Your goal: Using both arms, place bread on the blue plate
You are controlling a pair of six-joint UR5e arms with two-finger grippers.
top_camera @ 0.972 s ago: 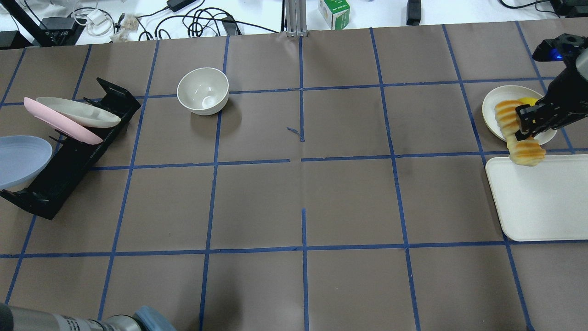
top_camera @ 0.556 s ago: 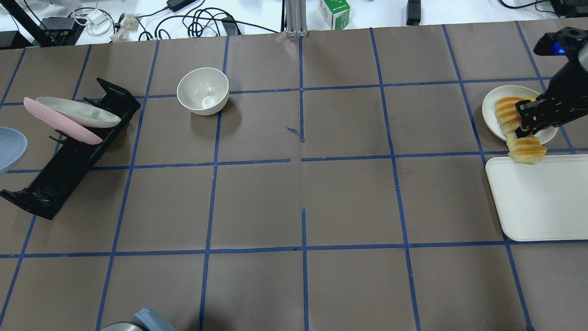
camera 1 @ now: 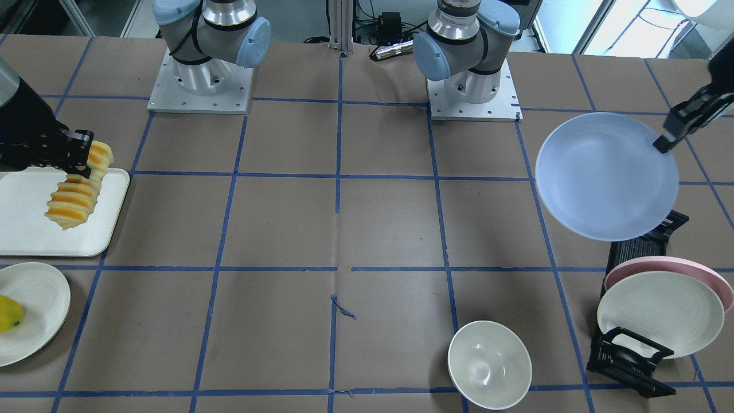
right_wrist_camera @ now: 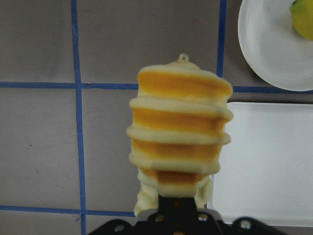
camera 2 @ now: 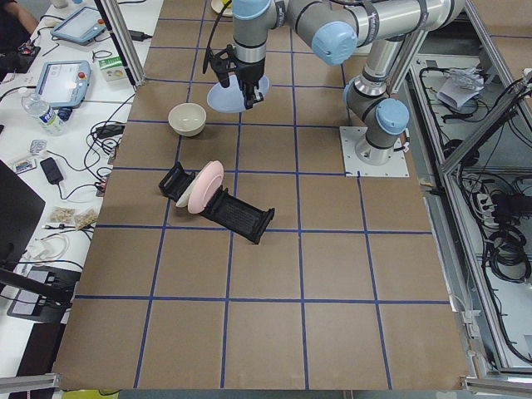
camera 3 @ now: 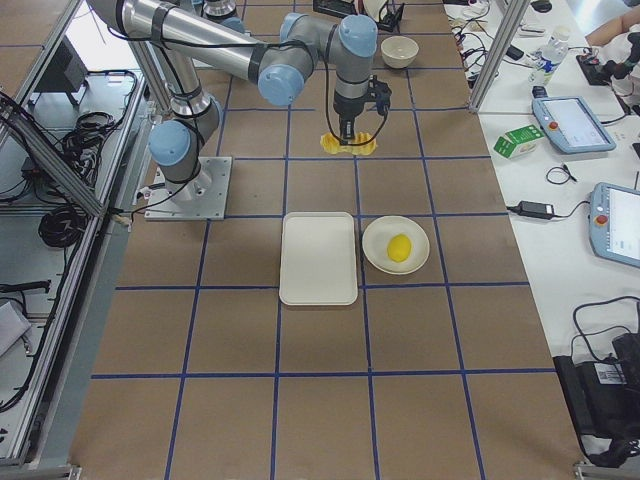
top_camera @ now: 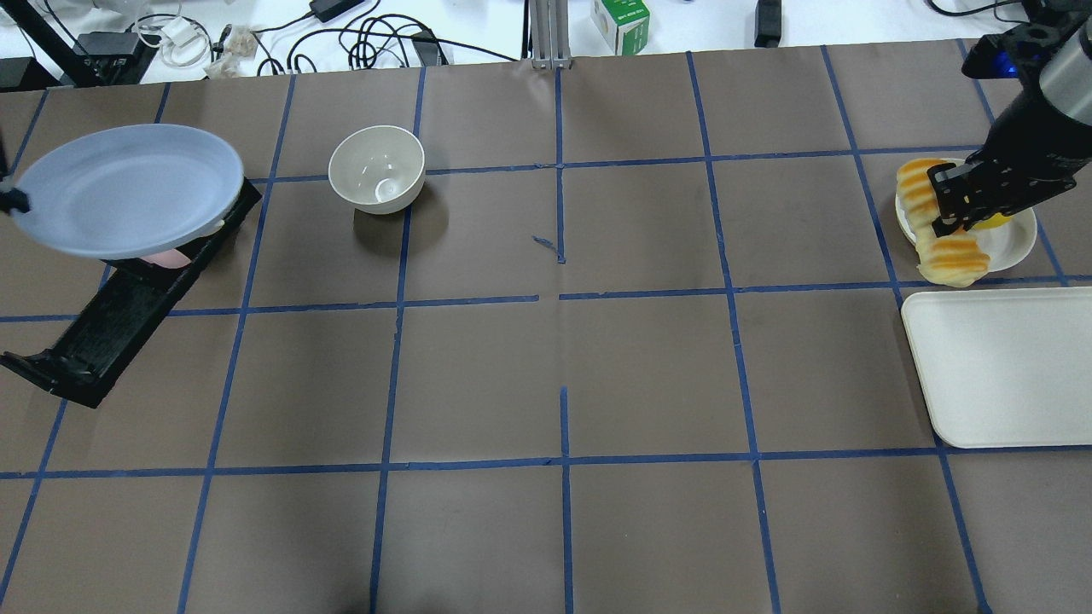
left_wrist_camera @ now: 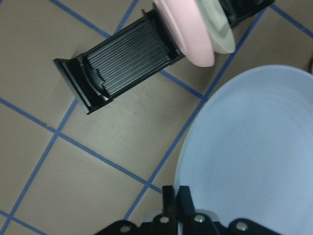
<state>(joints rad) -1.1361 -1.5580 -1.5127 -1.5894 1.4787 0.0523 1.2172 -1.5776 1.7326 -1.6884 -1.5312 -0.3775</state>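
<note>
Next, I set the blue plate on the table (camera 1: 321, 263) between the white tray and the dish rack, using my left gripper.
My left gripper (camera 1: 663, 143) is shut on the rim of the blue plate (camera 1: 606, 175) and holds it tilted in the air above the black dish rack. The left wrist view shows the plate (left_wrist_camera: 254, 152) clamped at its near rim. In the overhead view it (top_camera: 128, 189) hangs at the far left. My right gripper (top_camera: 945, 223) is shut on the bread (top_camera: 949, 257), a ridged cream and orange loaf, held in the air at the right edge. In the front-facing view the bread (camera 1: 73, 198) hangs over the white tray. In the right wrist view it (right_wrist_camera: 178, 132) points away from the fingers.
The black dish rack (top_camera: 102, 328) holds a pink plate (camera 1: 688, 269) and a cream plate (camera 1: 656, 314). A white bowl (top_camera: 377, 169) stands beside it. A white tray (top_camera: 1007, 367) and a cream plate (camera 1: 40, 298) with a yellow fruit (camera 1: 8, 314) lie at the right edge.
The left gripper has lifted the blue plate from low at the left edge up over the rack. The right gripper has carried the bread slightly left and farther from the tray.
</note>
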